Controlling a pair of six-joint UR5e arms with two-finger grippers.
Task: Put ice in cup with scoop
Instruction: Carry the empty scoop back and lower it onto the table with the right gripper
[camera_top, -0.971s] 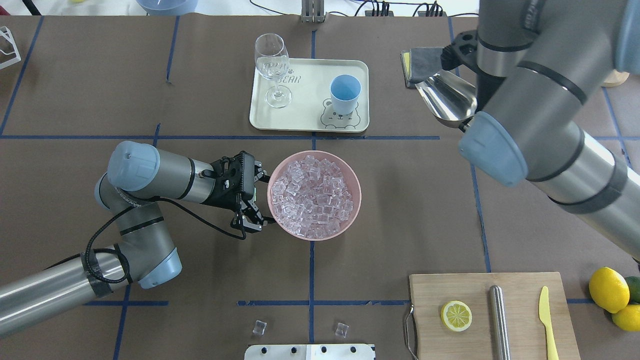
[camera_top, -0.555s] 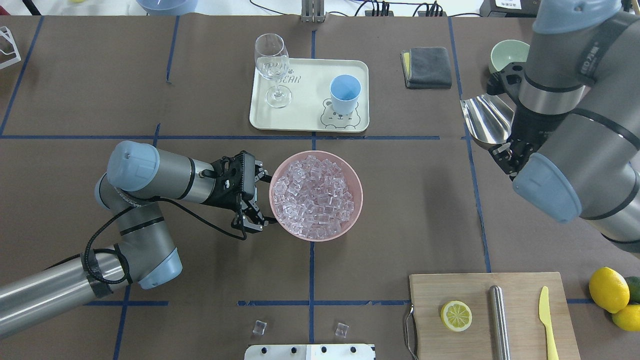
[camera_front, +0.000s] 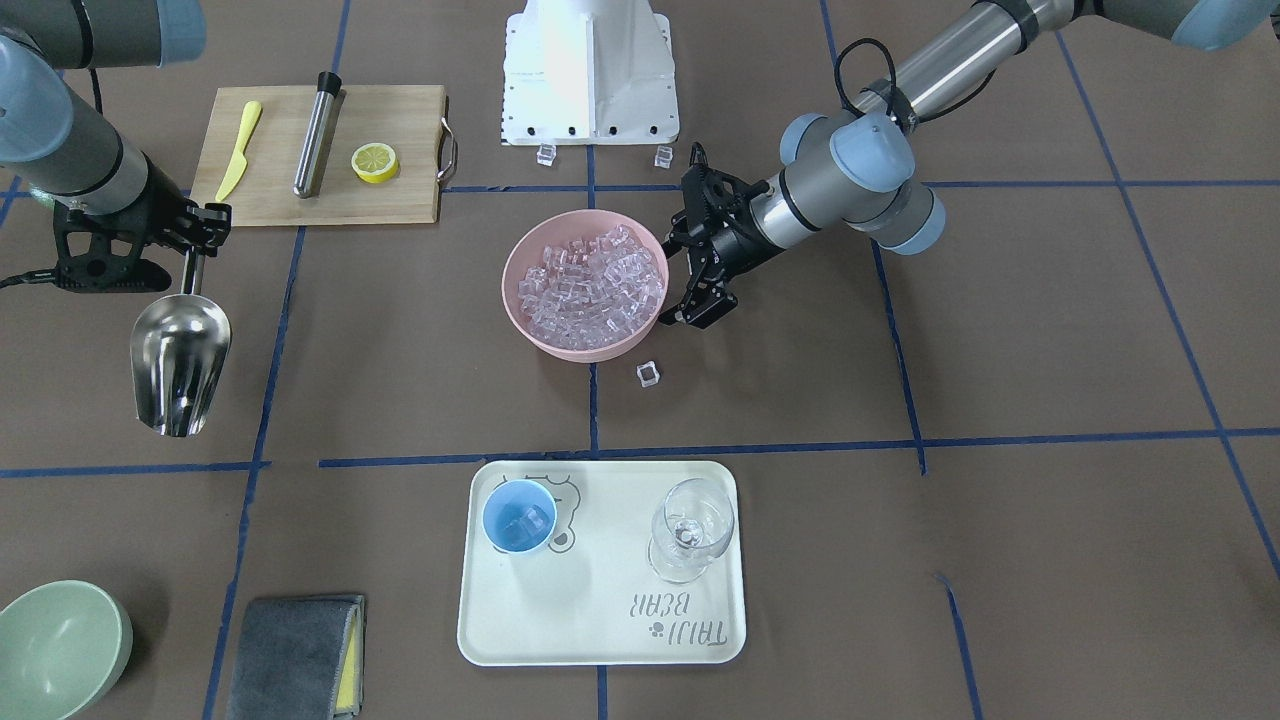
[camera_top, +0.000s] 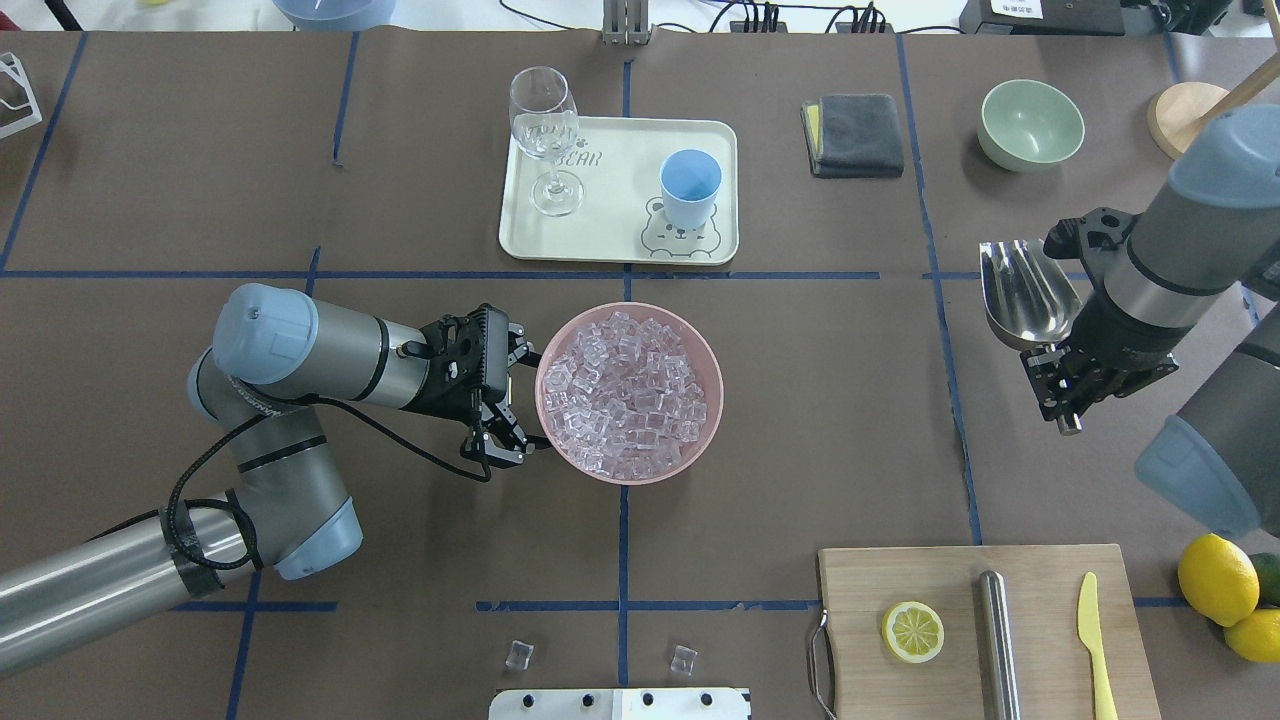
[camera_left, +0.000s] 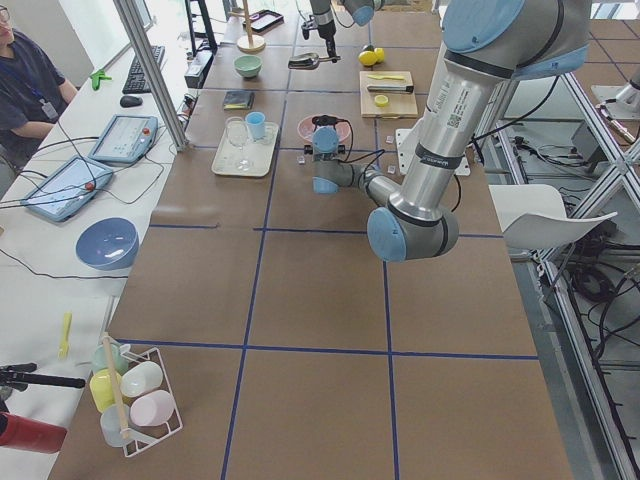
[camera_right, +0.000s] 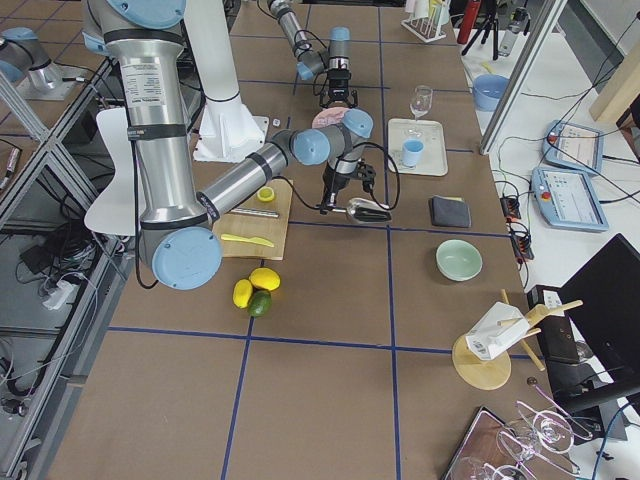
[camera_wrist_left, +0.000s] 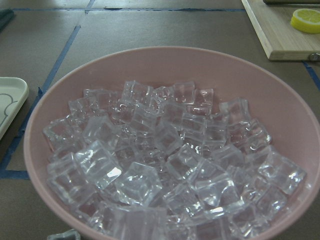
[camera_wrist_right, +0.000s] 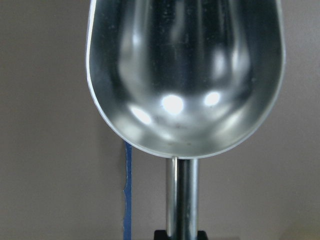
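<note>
I need to set the steel scoop down with my right gripper along the blue tape line (camera_front: 259, 334) between the cutting board and the grey cloth.
My right gripper (camera_top: 1062, 388) is shut on the thin handle of the steel scoop (camera_top: 1022, 290), held above the table at the right. The scoop's trough (camera_wrist_right: 185, 70) points away and holds nothing. Ice (camera_top: 628, 392) fills the pink bowl (camera_top: 712, 375) at the table's middle. Against that bowl's left side my left gripper (camera_top: 508, 405) stands open, and its wrist view looks straight onto the ice (camera_wrist_left: 165, 150). The light-blue cup (camera_front: 519, 515) stands on the cream tray (camera_front: 600, 620), with a little ice showing inside it.
A wine glass (camera_top: 545, 135) shares the tray. One loose cube (camera_front: 648, 374) lies beside the pink bowl, two more (camera_top: 518, 654) near the robot's base. A cutting board (camera_top: 1040, 640) with lemon slice, steel tube and yellow knife sits near right. Green bowl (camera_top: 1030, 123) and grey cloth (camera_top: 855, 133) lie far right.
The right arm has swung the scoop away from the grey cloth, to the right and back toward the robot. The left arm and the pink bowl have stayed put.
</note>
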